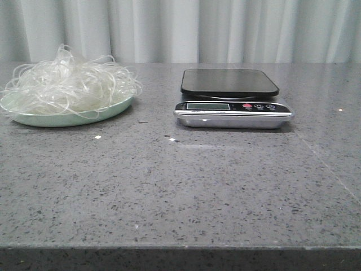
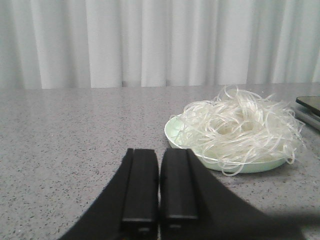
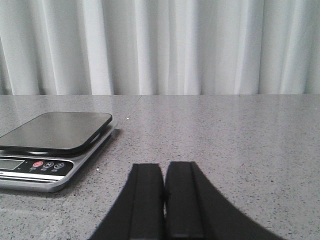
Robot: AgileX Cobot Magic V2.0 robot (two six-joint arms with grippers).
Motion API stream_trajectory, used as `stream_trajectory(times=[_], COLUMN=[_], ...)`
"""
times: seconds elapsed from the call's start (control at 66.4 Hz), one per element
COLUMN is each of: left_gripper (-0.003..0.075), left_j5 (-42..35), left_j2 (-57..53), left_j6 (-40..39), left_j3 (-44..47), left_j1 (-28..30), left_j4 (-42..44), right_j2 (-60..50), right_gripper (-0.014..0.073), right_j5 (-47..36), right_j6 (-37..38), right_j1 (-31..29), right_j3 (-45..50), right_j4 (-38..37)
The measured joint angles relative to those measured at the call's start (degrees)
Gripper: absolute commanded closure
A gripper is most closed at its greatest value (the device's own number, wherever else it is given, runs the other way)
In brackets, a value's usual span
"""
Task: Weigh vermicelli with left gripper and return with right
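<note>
The left gripper will next move to the middle of the vermicelli [image 1: 73, 83] [image 2: 236, 129] on the pale green plate and close there.
The vermicelli [image 1: 70, 82] is a loose whitish tangle heaped on a pale green plate [image 1: 62, 119] at the table's far left. It also shows in the left wrist view [image 2: 240, 127] on the plate [image 2: 172, 135]. A kitchen scale [image 1: 231, 97] with a black platform stands at the centre back, nothing on it; it shows in the right wrist view [image 3: 50, 145] too. My left gripper [image 2: 160, 152] is shut and empty, low over the table, short of the plate. My right gripper [image 3: 164, 167] is shut and empty, beside the scale. Neither gripper shows in the front view.
The grey speckled table [image 1: 180, 192] ends in a front edge near the bottom of the front view. A white curtain [image 1: 225, 28] hangs behind the table. Small white crumbs [image 1: 97, 136] lie in front of the plate.
</note>
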Motion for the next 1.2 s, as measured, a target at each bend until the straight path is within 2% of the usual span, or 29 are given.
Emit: stream_trajectory(times=[0.376,0.542,0.632,0.828,1.024,1.205], left_gripper=[0.0591,0.0591,0.0591,0.0591,0.0591,0.0591], left_j5=[-0.69,-10.73,-12.62,-5.75,8.09,16.34], left_j2=[0.00,0.00,0.00,0.15,7.77,16.28], left_j6=[0.00,0.00,0.00,0.00,0.11,0.11], left_j3=[0.00,-0.15,-1.40,-13.48,-29.09,-33.22], left_j1=[0.00,0.00,0.00,0.00,0.00,0.00], left_j4=[0.00,-0.22,-0.41,-0.50,0.61,-0.66], right_j2=[0.00,0.00,0.00,0.00,0.00,0.00], right_gripper=[0.0426,0.0426,0.0426,0.0426,0.0426,0.0426], right_j5=[0.00,0.00,0.00,0.00,0.00,0.00], right_j6=[0.00,0.00,0.00,0.00,0.00,0.00], right_j1=[0.00,0.00,0.00,0.00,0.00,0.00], right_j3=[0.00,0.00,0.00,0.00,0.00,0.00], right_j4=[0.00,0.00,0.00,0.00,0.00,0.00])
